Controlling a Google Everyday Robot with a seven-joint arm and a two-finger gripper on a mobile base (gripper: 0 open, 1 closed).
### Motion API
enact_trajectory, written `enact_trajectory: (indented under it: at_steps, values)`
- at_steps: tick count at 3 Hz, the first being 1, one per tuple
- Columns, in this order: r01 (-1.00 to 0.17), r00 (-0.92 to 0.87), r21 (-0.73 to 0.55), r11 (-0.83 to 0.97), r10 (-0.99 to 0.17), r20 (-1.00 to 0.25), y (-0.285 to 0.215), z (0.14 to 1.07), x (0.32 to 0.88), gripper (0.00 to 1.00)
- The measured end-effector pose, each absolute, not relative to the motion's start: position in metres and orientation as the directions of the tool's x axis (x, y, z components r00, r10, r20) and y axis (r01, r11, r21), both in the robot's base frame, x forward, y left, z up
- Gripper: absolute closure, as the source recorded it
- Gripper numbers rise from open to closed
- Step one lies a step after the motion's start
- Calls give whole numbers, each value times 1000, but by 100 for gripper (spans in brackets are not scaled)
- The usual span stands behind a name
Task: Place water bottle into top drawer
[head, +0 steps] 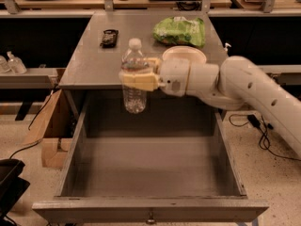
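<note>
The robot's gripper will release the water bottle on the drawer's grey bottom [133, 161], a bit closer to the cardboard box side.
The water bottle [135, 76] is clear ribbed plastic with a white cap, held upright in the air over the back of the open top drawer [150, 166]. My gripper [139, 79] is shut on the bottle's middle, its pale fingers [141, 82] wrapped around it, with the white arm reaching in from the right. The drawer is pulled fully out, grey and empty inside, with its front panel and small knob [150, 217] at the bottom of the view. The bottle's base hangs just in front of the tabletop's front edge.
On the grey tabletop [89, 65] lie a green bag [180, 30], a white bowl [184, 54] and a small dark object [109, 37]. Small pump bottles [11, 62] stand on a shelf at left. A cardboard box [47, 126] sits on the floor left of the drawer.
</note>
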State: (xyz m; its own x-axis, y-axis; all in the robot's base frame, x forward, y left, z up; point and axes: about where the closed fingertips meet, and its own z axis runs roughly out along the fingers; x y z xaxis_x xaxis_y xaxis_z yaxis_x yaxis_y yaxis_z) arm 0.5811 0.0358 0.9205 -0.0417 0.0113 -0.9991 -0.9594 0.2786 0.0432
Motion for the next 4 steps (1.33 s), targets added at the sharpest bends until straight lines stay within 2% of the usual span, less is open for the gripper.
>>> enact_trajectory:
  at_steps: [2,4]
  values:
    - [-985,-48,25,169,-136,-990,63,788,534,100]
    - [-978,-63,36,205,-126,-990,68,723,541,100]
